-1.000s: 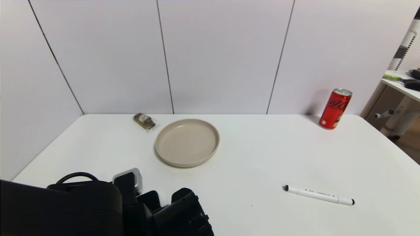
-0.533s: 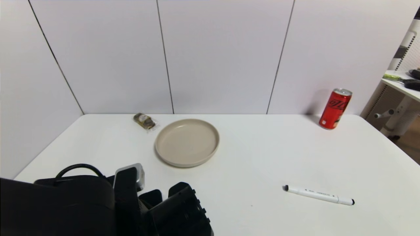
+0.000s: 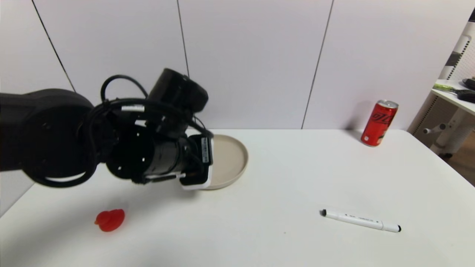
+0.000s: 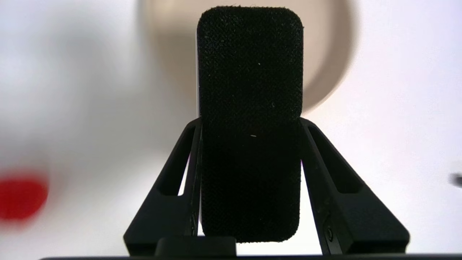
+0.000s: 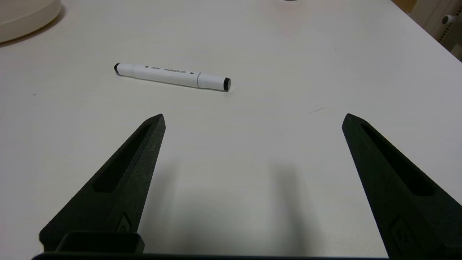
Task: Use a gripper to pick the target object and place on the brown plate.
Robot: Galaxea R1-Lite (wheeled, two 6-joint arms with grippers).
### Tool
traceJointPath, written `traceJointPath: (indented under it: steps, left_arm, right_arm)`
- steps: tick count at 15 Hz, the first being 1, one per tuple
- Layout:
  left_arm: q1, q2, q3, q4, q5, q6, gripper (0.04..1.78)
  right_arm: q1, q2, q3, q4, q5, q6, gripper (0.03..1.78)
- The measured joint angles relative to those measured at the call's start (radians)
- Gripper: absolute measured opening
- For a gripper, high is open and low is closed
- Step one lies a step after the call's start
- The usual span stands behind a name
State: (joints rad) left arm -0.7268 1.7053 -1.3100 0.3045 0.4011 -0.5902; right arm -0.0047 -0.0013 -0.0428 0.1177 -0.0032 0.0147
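I will set the target block down flat just behind the middle of the brown plate point(image 3: 210, 154) with my left gripper.
My left gripper point(image 3: 198, 163) is shut on the target block point(image 3: 204, 152), a flat black-faced block with a white edge. It holds the block in the air over the near-left rim of the beige-tan plate point(image 3: 232, 159). In the left wrist view the two black fingers clamp the block's point(image 4: 249, 54) long sides around its middle, and the plate point(image 4: 325, 54) lies blurred beyond its far end. The left gripper's point(image 4: 249, 121) arm hides the plate's left half in the head view. My right gripper point(image 5: 253, 115) is open and empty, low over bare table, outside the head view.
A red rubber duck point(image 3: 110, 220) sits at the front left of the table. A white marker pen point(image 3: 360, 221) lies at the front right, just ahead of the right gripper point(image 5: 171, 76). A red cola can point(image 3: 379, 123) stands at the back right. A side table point(image 3: 454, 97) is beyond the right edge.
My left arm has risen from the front-left corner and carried the block up and forward to the plate's near-left rim. The red duck is now uncovered; the snack packet is hidden behind the arm.
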Motion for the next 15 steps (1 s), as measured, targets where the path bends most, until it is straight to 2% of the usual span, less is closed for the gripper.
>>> traceJointPath:
  steps: [3,5,7,12,15]
  left_arm:
    - [0.124,0.117,-0.173,-0.093,-0.259,0.261,0.85]
    - [0.168,0.210,-0.262,-0.108,-0.380,0.340,0.85]
    - [0.201,0.295,-0.314,-0.113,-0.423,0.401,0.85]
    - [0.242,0.387,-0.329,-0.108,-0.430,0.434,0.85]
    - [0.253,0.404,-0.325,-0.108,-0.432,0.438,1.09]
  right_arm:
    - [0.000,0.000,0.000,0.000,0.000,0.000,1.69]
    - [0.000,0.000,0.000,0.000,0.000,0.000,1.69]
    - [0.000,0.000,0.001,0.000,0.000,0.000,1.69]
    - [0.000,0.000,0.000,0.000,0.000,0.000,1.69]
    - [0.000,0.000,0.000,0.000,0.000,0.000,1.69]
